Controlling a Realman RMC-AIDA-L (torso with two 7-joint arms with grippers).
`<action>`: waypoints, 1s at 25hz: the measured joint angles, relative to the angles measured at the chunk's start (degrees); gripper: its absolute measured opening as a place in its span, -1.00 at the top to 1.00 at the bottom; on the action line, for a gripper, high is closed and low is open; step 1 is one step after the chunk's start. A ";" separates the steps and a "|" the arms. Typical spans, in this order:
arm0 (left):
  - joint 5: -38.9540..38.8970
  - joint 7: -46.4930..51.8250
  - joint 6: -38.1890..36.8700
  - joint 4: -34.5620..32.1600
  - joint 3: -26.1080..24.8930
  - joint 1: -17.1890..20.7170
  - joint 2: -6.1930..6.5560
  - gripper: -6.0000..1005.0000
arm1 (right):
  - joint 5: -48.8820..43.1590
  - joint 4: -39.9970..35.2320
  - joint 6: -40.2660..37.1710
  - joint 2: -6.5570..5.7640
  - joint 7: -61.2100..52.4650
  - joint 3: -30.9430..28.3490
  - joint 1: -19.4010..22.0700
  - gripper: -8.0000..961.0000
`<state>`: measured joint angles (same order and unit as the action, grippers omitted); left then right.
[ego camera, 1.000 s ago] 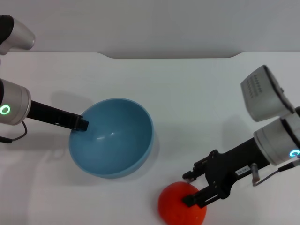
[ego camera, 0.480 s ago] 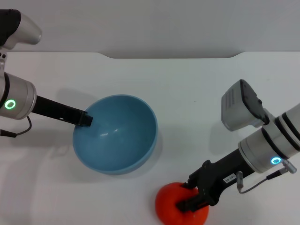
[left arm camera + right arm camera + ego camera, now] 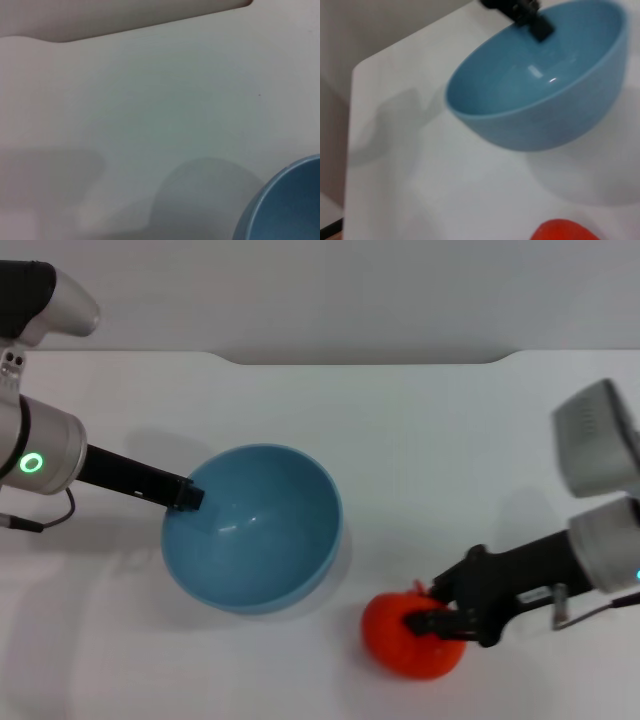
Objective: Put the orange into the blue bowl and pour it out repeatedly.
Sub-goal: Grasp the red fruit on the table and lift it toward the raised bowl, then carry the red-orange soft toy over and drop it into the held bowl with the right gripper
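My left gripper is to put the blue bowl, now held tilted above the white table, down on the white table (image 3: 411, 604) beneath the red thing.
The blue bowl (image 3: 262, 540) is held left of centre above the white table, a little tilted, and looks empty. My left gripper (image 3: 189, 497) is shut on its left rim. The bowl also shows in the left wrist view (image 3: 287, 210) and in the right wrist view (image 3: 545, 115), where the left gripper's dark fingers (image 3: 532, 17) clamp the rim. The red thing (image 3: 388, 645) is at the front, to the right of the bowl and apart from it. My right gripper (image 3: 428, 616) is shut on it from the right. A sliver of the red thing shows in the right wrist view (image 3: 565, 231).
The white table (image 3: 420, 440) has a notched back edge with a grey wall behind it. The right arm's grey forearm (image 3: 600, 455) hangs over the table's right side. Bare table lies between bowl and red thing.
My right gripper has moved the red thing up and to the right, away from the near edge, and the right forearm swung right. The bowl and left gripper have shifted slightly right.
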<state>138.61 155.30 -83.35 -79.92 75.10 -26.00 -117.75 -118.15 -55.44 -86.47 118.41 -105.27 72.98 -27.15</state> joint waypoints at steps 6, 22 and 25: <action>-0.01 0.00 0.33 1.07 1.57 -0.88 -0.07 0.98 | 0.15 -8.92 -4.55 -0.01 0.42 -7.98 5.29 0.70; -6.52 0.77 8.64 8.44 18.45 -9.37 -0.73 0.95 | 12.10 -15.19 -12.89 0.15 4.43 -12.08 2.51 0.93; -6.80 0.81 8.69 8.20 18.58 -9.75 -0.72 0.94 | 10.24 -14.35 -12.29 0.18 4.17 -11.23 1.79 0.84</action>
<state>131.81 156.11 -74.65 -71.73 93.67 -35.75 -118.47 -107.91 -69.79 -98.75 118.60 -101.10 61.74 -25.36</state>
